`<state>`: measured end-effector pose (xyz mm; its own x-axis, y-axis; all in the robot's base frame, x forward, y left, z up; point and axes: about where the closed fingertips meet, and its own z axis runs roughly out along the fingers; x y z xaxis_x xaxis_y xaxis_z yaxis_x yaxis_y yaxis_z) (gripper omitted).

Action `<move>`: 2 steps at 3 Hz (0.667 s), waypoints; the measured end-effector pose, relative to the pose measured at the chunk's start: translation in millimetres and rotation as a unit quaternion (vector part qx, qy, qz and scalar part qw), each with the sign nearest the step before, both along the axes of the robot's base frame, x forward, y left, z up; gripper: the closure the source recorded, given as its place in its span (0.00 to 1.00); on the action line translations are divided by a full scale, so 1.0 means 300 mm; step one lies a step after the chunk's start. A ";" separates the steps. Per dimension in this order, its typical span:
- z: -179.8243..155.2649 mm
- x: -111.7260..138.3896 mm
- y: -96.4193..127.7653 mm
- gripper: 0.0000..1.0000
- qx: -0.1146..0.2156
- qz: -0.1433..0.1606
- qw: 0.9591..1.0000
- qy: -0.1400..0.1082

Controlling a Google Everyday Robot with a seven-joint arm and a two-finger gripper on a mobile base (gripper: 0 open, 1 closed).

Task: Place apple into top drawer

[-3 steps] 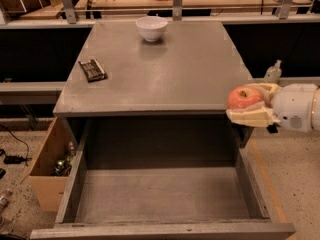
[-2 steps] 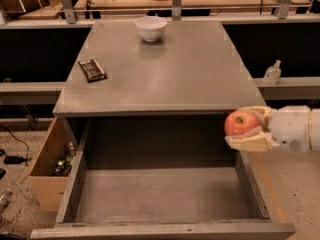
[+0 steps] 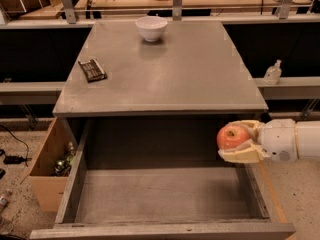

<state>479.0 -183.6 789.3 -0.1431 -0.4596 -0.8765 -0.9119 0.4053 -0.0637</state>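
The apple is to go on the drawer's grey bottom, just off-centre [image 3: 137, 188] toward the cardboard box. My gripper needs to let go of it there. The apple is now held above the open drawer.
The apple [image 3: 232, 136] is red-orange with a paler patch and sits between the cream fingers of my gripper [image 3: 239, 140], which is shut on it. The gripper reaches in from the right and holds the apple above the right rear part of the open top drawer [image 3: 160, 196], just below the cabinet's front edge. The drawer is pulled out wide, with a flat grey bottom and low side walls, and nothing lies in it.
A white bowl [image 3: 151, 27] stands at the back of the cabinet top [image 3: 165, 69]. A dark snack packet [image 3: 92, 69] lies at its left. A tan cardboard box [image 3: 50, 166] with clutter stands on the floor left of the drawer. A small bottle [image 3: 273, 73] stands on the right ledge.
My gripper has moved down and to the left with the apple, from beside the cabinet's right front corner to over the drawer's right side.
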 end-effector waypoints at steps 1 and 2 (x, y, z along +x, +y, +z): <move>-0.034 0.018 0.053 1.00 -0.007 0.007 1.000 -0.001; -0.143 0.003 0.172 1.00 -0.008 0.023 1.000 -0.005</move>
<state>479.7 -132.0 746.5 -0.1133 -0.4791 -0.8704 -0.9287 0.3624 -0.0786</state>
